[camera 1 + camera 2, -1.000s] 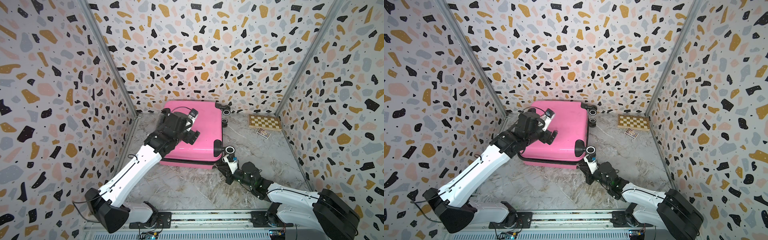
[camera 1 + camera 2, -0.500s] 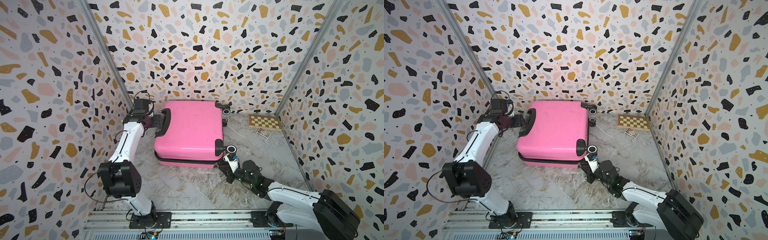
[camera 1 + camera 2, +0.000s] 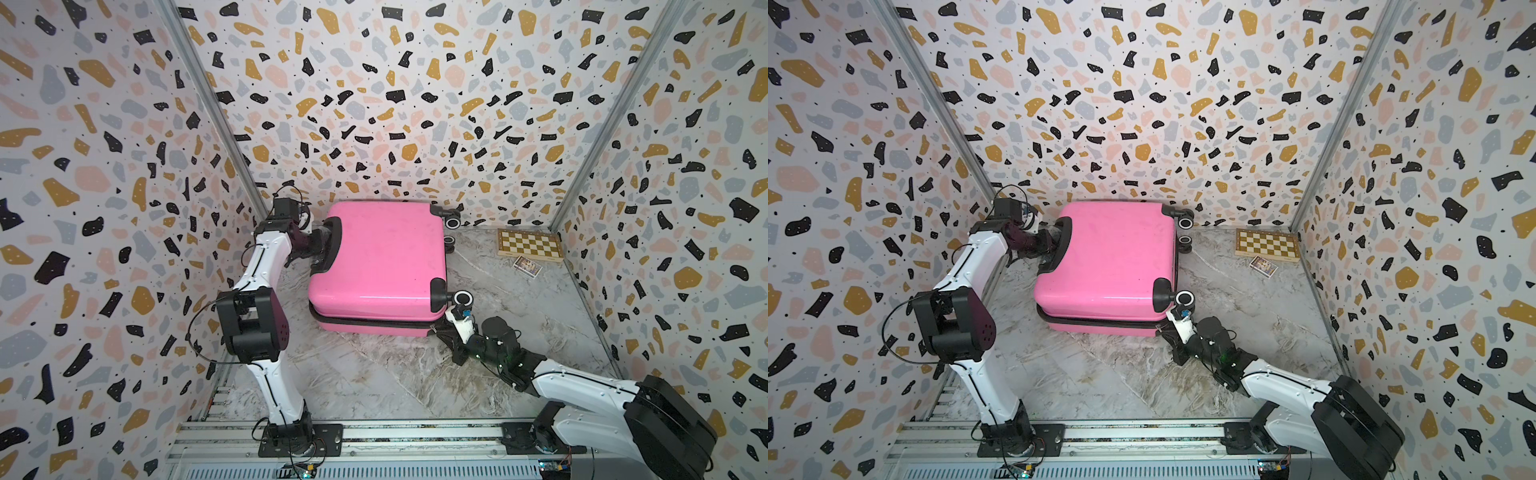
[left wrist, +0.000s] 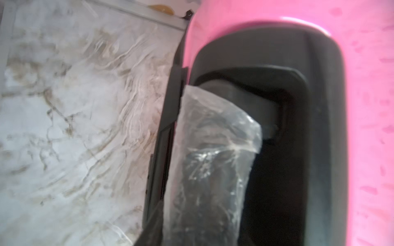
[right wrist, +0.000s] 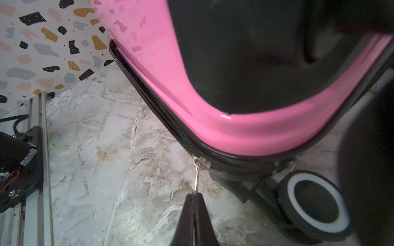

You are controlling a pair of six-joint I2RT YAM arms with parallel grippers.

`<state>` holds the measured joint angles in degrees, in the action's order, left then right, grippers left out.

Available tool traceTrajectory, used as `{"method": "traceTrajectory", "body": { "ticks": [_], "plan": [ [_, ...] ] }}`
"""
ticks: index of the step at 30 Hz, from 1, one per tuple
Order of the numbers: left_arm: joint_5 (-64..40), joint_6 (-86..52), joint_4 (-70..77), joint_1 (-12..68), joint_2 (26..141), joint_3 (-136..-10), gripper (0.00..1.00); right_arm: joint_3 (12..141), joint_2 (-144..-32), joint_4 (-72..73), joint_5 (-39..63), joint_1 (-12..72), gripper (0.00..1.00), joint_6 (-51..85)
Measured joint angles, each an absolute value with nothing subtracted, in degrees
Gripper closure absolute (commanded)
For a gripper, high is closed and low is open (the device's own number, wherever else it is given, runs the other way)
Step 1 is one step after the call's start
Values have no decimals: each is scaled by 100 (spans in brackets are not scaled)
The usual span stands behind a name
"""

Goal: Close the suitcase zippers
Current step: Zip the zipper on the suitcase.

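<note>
I will take the metal pull closer to the seam (image 5: 197, 165) with my right gripper, which pinches only the pull's tip, before my left gripper turns the suitcase.
The hot-pink suitcase (image 3: 382, 257) lies flat on the floor, seen in both top views (image 3: 1113, 257). My left gripper (image 3: 322, 245) is at its black handle (image 3: 336, 245) on the left side. A plastic-wrapped finger (image 4: 213, 159) reaches into the handle recess, and the jaws stand narrow around the handle's black edge. My right gripper (image 5: 194, 194) sits low at the near right corner, shut on the thin metal pull (image 5: 197, 176). That pull belongs to the zippers (image 5: 162, 121), whose black band runs along the seam (image 3: 374, 322).
A chessboard (image 3: 530, 245) and a small card box (image 3: 527, 266) lie at the back right. A suitcase wheel (image 3: 462, 298) sits just beside the right gripper. The left wall is close behind the left arm. The metal rail (image 3: 374, 436) runs along the front.
The left arm swung off the suitcase top to its left side, and its jaws narrowed at the handle. The right gripper stayed shut on the pull.
</note>
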<state>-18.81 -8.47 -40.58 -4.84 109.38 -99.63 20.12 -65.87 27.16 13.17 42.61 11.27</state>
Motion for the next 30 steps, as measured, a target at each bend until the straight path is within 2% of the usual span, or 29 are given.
{"method": "traceTrajectory", "body": {
  "ticks": [3,4,12,22,30],
  "plan": [
    [-1887,-867,-3719,-482,10575,-9450,99,2056,-6657,2578,1212,4202,100,1096],
    [-1859,-965,-3667,-482,10460,-9312,100,2067,-6661,2526,1168,4193,100,1079],
    [-1809,-1632,-3553,-521,9644,-8547,100,2145,-6744,2388,770,4268,100,932],
    [-1900,-1562,-3741,-548,9548,-8523,100,2294,-6993,2318,965,4099,99,770],
    [-1951,-1566,-3852,-558,9550,-8538,100,2390,-7240,2488,1240,3962,78,475]
  ]
}}
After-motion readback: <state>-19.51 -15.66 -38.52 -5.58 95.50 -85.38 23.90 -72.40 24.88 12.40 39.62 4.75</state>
